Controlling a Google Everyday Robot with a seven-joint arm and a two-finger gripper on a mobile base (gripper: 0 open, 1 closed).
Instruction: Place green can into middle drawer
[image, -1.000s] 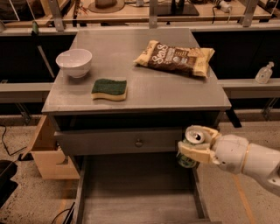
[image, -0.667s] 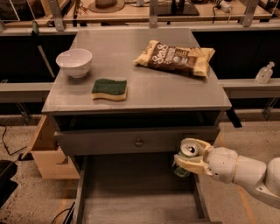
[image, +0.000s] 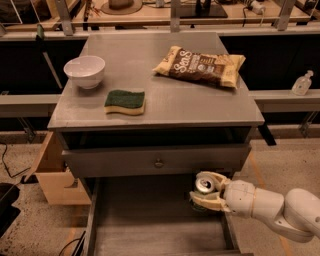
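Observation:
My gripper should set the green can down on the middle drawer's grey bottom (image: 152, 223), where I should line it up with the round knob.
The green can (image: 203, 187) shows its silver top with pull tab; its green side is mostly hidden by the gripper. My gripper (image: 207, 190) reaches in from the right on a white arm and is shut on the can. It holds the can upright over the right rear part of the middle drawer (image: 150, 220), just below the top drawer's front panel. The middle drawer is pulled out, with a flat grey floor and thin side walls. I cannot tell whether the can touches the drawer floor.
On the cabinet top (image: 200, 107) sit a white bowl (image: 85, 71), a green-and-yellow sponge (image: 125, 101) and a brown chip bag (image: 200, 66). The top drawer front with round knob (image: 158, 162) stands slightly out. A cardboard box (image: 52, 172) stands left. A clear bottle (image: 302, 83) is at right.
My gripper has carried the can leftward and downward, from beside the cabinet's right edge to over the open middle drawer's right rear part.

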